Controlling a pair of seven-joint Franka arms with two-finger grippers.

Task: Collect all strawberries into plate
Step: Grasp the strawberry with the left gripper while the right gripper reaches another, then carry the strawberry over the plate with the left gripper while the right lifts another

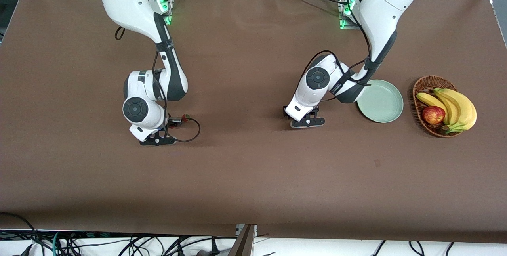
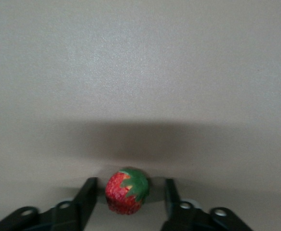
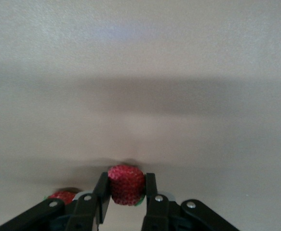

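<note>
My right gripper will release the strawberry, now at the table surface, on the brown cloth (image 1: 284, 113) next to my left gripper, short of the plate.
In the left wrist view a strawberry (image 2: 126, 193) with a green cap lies on the table between the fingers of my left gripper (image 2: 129, 187), which is open with a gap on each side of the berry. In the front view that gripper (image 1: 305, 121) is down at the table beside the mint-green plate (image 1: 383, 103). My right gripper (image 3: 126, 182) is shut on a second strawberry (image 3: 126, 186) at the table surface. A third strawberry (image 3: 62, 196) lies close beside its fingers. The right gripper (image 1: 157, 140) is low at the right arm's end; a strawberry (image 1: 185, 117) shows beside it.
A woven basket (image 1: 427, 83) stands beside the plate at the left arm's end, holding bananas (image 1: 455, 107) and an apple (image 1: 433, 115). A black cable (image 1: 194, 131) loops by the right gripper. Brown cloth covers the table.
</note>
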